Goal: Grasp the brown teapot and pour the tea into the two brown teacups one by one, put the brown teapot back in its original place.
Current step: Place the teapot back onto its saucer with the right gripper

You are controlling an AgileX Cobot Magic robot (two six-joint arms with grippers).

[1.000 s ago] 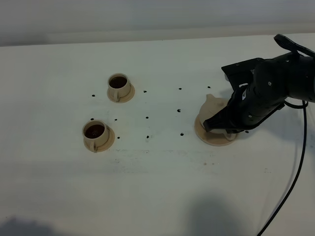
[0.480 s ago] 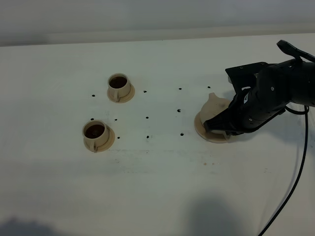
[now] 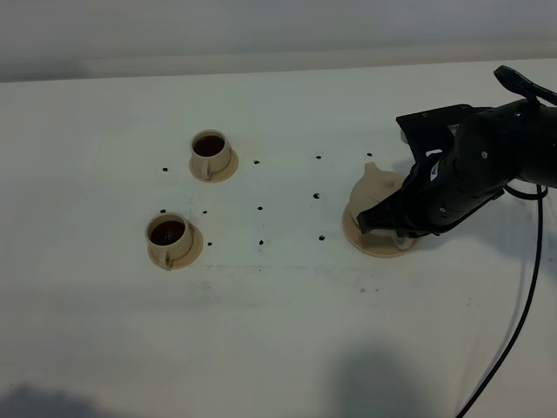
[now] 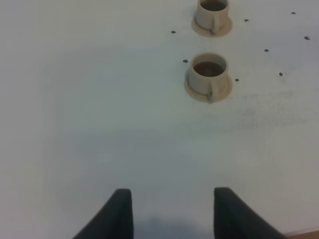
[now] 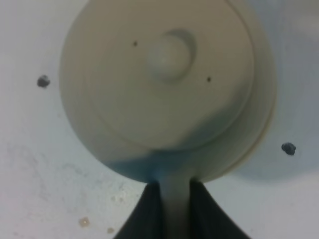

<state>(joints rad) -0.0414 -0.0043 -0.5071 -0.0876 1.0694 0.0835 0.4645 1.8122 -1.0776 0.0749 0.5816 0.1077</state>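
The brown teapot will go down on the middle of its round saucer (image 3: pixel 379 222) (image 5: pixel 172 82) from my right gripper.
The brown teapot (image 3: pixel 377 193) sits on its round saucer (image 3: pixel 369 241), the original place, at the right of the table, spout toward the back. My right gripper (image 3: pixel 401 228) is shut on the teapot's handle at the near side. From above, the right wrist view shows the lid and knob of the teapot (image 5: pixel 164 84), and the right gripper (image 5: pixel 175 191) clamps the handle between its dark fingers. The two brown teacups (image 3: pixel 210 152) (image 3: pixel 167 237) stand on small saucers at the left, both holding dark tea. My left gripper (image 4: pixel 169 209) hovers open well short of the teacups (image 4: pixel 208 74) (image 4: pixel 213 12).
Small black dots (image 3: pixel 260 209) mark the white table between the cups and the teapot. A black cable (image 3: pixel 522 313) hangs from the right arm down to the front edge. The bulky right arm (image 3: pixel 496 157) covers the teapot's right side.
The right arm, still holding the teapot, has shifted slightly to the right. The cups have not moved.
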